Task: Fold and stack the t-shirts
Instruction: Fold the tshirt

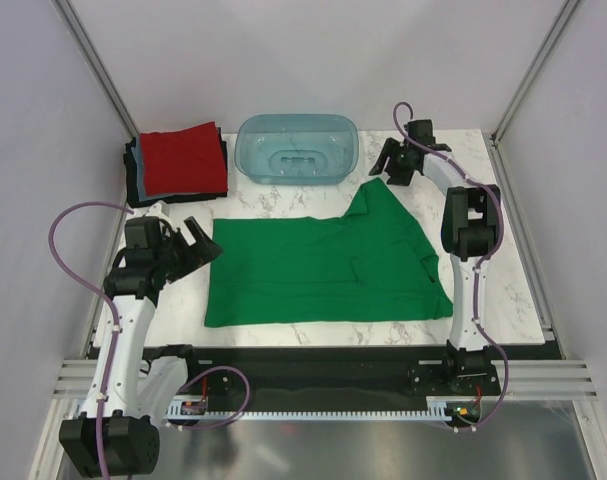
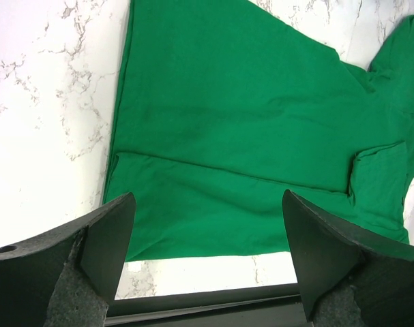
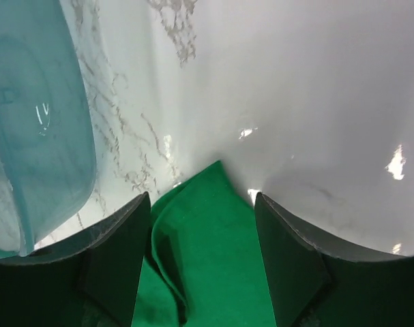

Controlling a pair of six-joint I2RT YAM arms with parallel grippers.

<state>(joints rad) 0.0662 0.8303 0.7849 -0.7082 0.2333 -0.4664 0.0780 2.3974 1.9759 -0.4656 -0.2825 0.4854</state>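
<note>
The robot's left gripper needs to next move to the green t-shirt's back corner (image 1: 216, 221), nearest the red folded shirt, and close there.
A bright green t-shirt (image 1: 323, 265) lies partly folded on the marble table, its near side folded over and one sleeve pointing to the back right. My left gripper (image 1: 201, 250) is open and empty, just off the shirt's left edge; its wrist view shows the shirt (image 2: 261, 136) ahead of the open gripper (image 2: 207, 235). My right gripper (image 1: 395, 168) is open over the sleeve tip; in its wrist view the sleeve tip (image 3: 210, 238) lies between the fingers of the open gripper (image 3: 203, 228). A red folded shirt (image 1: 183, 160) tops a stack at the back left, with light blue (image 1: 132, 160) and black (image 1: 148, 196) edges showing underneath.
A translucent teal tub (image 1: 296, 148) stands at the back middle, close left of my right gripper; it also shows in the right wrist view (image 3: 29, 122). White walls enclose the table on three sides. A black rail (image 1: 313, 360) runs along the near edge.
</note>
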